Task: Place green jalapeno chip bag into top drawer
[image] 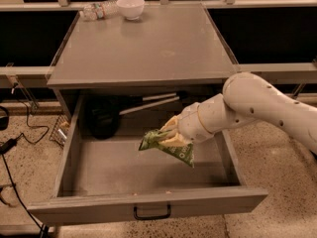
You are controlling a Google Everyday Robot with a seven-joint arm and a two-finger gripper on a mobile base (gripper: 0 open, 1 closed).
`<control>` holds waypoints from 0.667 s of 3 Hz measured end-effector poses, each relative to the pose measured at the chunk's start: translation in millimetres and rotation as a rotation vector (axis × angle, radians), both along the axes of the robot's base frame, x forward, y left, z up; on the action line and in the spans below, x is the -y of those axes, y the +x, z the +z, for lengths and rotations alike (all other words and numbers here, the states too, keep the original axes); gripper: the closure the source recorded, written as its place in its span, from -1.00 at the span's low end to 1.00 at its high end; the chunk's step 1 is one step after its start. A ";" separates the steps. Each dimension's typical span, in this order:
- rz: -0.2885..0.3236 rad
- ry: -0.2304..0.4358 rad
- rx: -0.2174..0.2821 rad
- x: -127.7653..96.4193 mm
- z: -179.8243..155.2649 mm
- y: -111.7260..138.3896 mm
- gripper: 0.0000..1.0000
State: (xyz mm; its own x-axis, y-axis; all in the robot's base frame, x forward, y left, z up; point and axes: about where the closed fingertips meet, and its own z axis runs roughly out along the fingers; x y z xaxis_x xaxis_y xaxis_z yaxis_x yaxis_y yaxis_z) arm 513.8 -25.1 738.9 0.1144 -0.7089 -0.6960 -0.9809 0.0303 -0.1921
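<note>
My gripper is going to the drawer's bottom just behind the black pull handle [164, 168]. It will release the green jalapeno chip bag there.
The top drawer [148, 202] stands pulled open below the grey cabinet top, its black pull handle at the front. My gripper [168, 131] reaches in from the right on a white arm and is shut on the green jalapeno chip bag [171, 146]. The bag hangs crumpled above the drawer's floor, right of its middle, with its lower corner pointing down to the right.
A black rounded object [102, 117] and a pale rod [148, 104] lie at the back of the drawer. A white bowl [131, 7] and a clear plastic bottle [97, 10] sit at the far edge of the cabinet top [148, 43]. Cables lie on the floor at left.
</note>
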 end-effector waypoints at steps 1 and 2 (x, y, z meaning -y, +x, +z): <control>0.021 0.005 -0.021 -6.7 -35.0 -3.3 1.00; 0.035 0.003 -0.053 -11.0 -62.5 -6.3 1.00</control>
State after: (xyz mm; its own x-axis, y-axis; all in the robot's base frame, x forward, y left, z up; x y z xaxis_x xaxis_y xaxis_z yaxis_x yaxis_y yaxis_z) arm 507.5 -14.0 676.4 0.1016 -0.7028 -0.7041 -0.9902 -0.0035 -0.1394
